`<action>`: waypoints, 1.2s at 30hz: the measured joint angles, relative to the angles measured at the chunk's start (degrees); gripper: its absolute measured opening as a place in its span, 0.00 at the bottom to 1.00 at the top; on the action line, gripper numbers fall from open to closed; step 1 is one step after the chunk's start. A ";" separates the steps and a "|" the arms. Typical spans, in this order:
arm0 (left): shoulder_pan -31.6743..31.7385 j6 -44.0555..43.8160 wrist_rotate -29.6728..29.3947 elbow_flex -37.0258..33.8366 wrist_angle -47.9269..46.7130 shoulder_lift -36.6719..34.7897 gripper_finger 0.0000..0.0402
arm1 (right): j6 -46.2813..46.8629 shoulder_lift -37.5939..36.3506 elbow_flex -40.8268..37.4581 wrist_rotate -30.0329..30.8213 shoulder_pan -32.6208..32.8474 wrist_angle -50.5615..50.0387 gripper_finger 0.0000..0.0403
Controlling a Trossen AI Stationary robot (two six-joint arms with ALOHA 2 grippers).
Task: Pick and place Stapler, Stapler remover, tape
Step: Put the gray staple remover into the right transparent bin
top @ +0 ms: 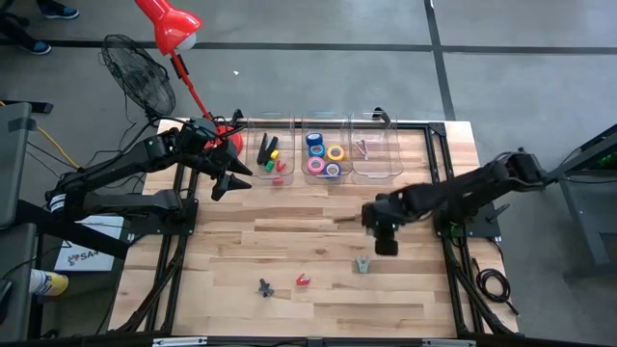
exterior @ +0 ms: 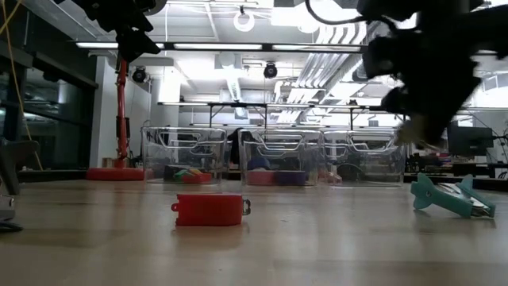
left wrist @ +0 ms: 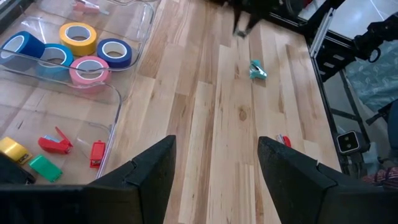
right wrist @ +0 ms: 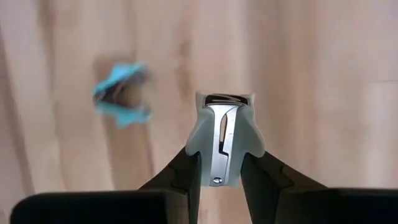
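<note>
The pale grey staple remover will go down from my right gripper just nearer than the small pink staple remover (top: 366, 167) in its clear bin.
My right gripper (right wrist: 221, 167) (top: 386, 241) hovers over the table's middle right, shut on a pale grey staple remover (right wrist: 221, 127) with metal jaws. A teal staple remover (top: 362, 263) (right wrist: 120, 93) lies on the wood just nearer than it. A red staple remover (top: 303, 280) (exterior: 209, 209) and a dark grey one (top: 264, 286) lie toward the near edge. The tape rolls (left wrist: 74, 50), blue, yellow and pink, sit in the middle clear bin (top: 326, 154). My left gripper (left wrist: 214, 168) (top: 231, 181) hangs open, high beside the left bin, touching nothing. My right gripper pinches the pale staple remover by its two sides (right wrist: 198, 146) between the fingers, coming from above and pointing down. Its jaw end (right wrist: 224, 99) sticks out past the fingertips. The remover is lifted clear of the table (exterior: 414, 131).
Three clear bins stand in a row at the far edge: the left one (top: 273, 154) holds yellow, green and red staplers, the right one (top: 374, 149) a pink staple remover. A red lamp (top: 169, 24) and a fan (top: 135, 72) stand at the far left corner.
</note>
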 joint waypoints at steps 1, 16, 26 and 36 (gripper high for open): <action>0.01 -0.01 0.00 0.00 0.00 0.00 0.55 | 0.87 -0.95 0.00 0.74 -1.54 0.00 0.19; 0.01 -0.01 -0.01 0.00 0.00 0.00 0.55 | -6.37 -8.17 0.09 2.68 -25.55 11.47 0.19; 0.01 0.00 0.00 0.00 0.00 0.00 0.55 | -19.69 -7.86 0.09 2.92 -38.42 15.13 0.19; 0.01 0.01 0.00 0.00 0.00 0.00 0.55 | -32.97 -1.65 0.09 2.87 -45.09 14.19 0.19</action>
